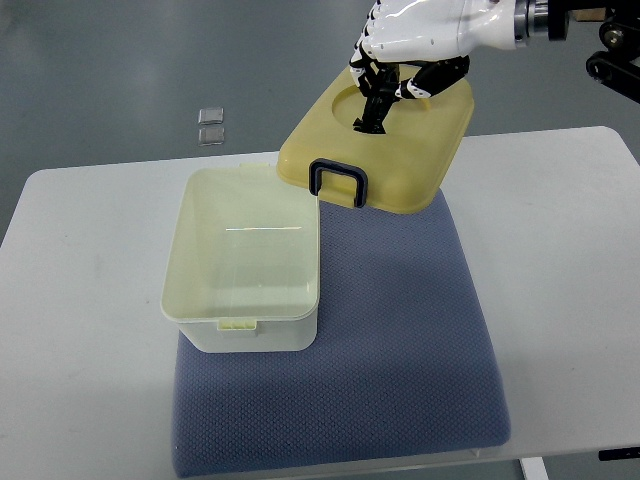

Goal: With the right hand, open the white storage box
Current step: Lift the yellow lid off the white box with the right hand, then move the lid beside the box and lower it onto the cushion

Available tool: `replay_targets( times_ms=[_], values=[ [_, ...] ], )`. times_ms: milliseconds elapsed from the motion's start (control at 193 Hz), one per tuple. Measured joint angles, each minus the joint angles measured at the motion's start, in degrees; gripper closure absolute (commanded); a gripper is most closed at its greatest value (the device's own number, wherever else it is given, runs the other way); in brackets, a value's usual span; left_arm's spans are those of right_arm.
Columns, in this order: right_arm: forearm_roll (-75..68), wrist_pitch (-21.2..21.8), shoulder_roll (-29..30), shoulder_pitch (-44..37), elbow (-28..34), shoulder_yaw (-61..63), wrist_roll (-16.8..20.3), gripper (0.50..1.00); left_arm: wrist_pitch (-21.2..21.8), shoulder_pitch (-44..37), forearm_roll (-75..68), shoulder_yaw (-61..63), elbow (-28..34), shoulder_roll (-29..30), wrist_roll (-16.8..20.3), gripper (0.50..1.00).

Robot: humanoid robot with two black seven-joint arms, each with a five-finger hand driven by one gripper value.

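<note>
The pale yellow lid will go down from my right gripper on the blue-grey mat (367, 275), close beside the white storage box.
The white storage box (245, 262) stands open on the left part of the blue-grey mat (400, 330), its inside empty. Its pale yellow lid (400, 140), with a dark clip on its near edge, is off the box and held tilted in the air above the mat's far edge. My right hand (395, 75) comes in from the top right, white with black fingers (375, 105). It is shut on the lid, fingers closed on the black handle across the round recess on the lid's top. The left arm does not show.
The mat lies on a white table (570, 260). Two small clear square pieces (210, 125) lie on the grey floor beyond the table's far left edge. A dark piece of equipment (615, 60) shows at the top right corner.
</note>
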State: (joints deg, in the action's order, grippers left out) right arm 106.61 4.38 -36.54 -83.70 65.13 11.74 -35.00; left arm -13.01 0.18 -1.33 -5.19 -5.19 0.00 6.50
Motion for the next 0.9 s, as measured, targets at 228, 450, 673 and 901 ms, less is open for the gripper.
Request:
replay_targets(
  times_ms=[228,450,673,901],
  values=[
    [1.5,0.6,-3.0,8.1,0.3,7.3,0.0,1.0,0.0,0.0,0.0,0.0,0.0,0.0,0.0,0.5],
    [7.0,0.9,-2.3,16.1,0.5,14.3,0.0,1.0,0.0,0.0,0.0,0.0,0.0,0.0,0.0,0.5],
    [9.8,0.1,-1.1,21.2,0.5,15.2,0.0,1.0,0.0,0.0,0.0,0.0,0.0,0.0,0.0,0.5],
    [13.3,-2.4,0.1,24.9,0.6,15.2,0.0,1.0,0.0,0.0,0.0,0.0,0.0,0.0,0.0,0.5]
  ],
)
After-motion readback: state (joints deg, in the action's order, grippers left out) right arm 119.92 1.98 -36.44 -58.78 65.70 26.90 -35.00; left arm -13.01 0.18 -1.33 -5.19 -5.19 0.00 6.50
